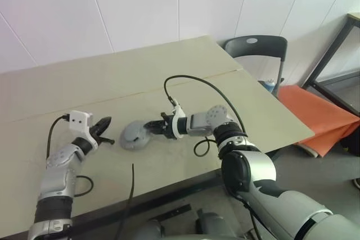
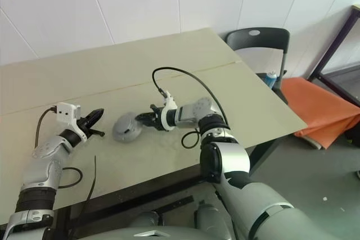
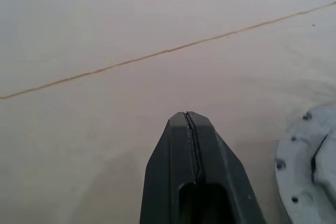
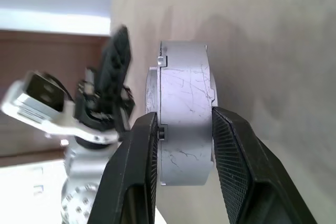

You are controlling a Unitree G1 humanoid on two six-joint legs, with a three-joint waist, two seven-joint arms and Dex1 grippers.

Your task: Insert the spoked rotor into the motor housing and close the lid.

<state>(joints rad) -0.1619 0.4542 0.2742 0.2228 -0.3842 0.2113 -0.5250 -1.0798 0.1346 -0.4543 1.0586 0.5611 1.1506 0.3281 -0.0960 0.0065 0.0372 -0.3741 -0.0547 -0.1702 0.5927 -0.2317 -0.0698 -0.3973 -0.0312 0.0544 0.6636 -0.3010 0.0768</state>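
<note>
The robot's left gripper is closed and points past the motor housing in the right gripper, so it should open, turn and take the housing's free rim (image 1: 124, 139).
The motor housing (image 1: 132, 134) is a thick round silvery-grey puck, tilted up on its edge near the middle of the table (image 1: 140, 71). My right gripper (image 4: 185, 119) reaches in from the right and is shut on it, one finger on each flat face. A thinner disc sits flush against one face; I cannot tell whether it is the lid. The windings and the spoked rotor are hidden. My left gripper (image 1: 107, 125) hovers just left of the housing, shut and empty, apart from it. Its wrist view shows a screwed face of the housing (image 3: 310, 166) beside the closed fingertips (image 3: 188, 121).
A black cable (image 1: 197, 82) loops over the table from my right wrist. A seam line (image 1: 112, 96) crosses the tabletop. Off the right edge stand a dark chair (image 1: 256, 49) and an orange cloth (image 1: 320, 113).
</note>
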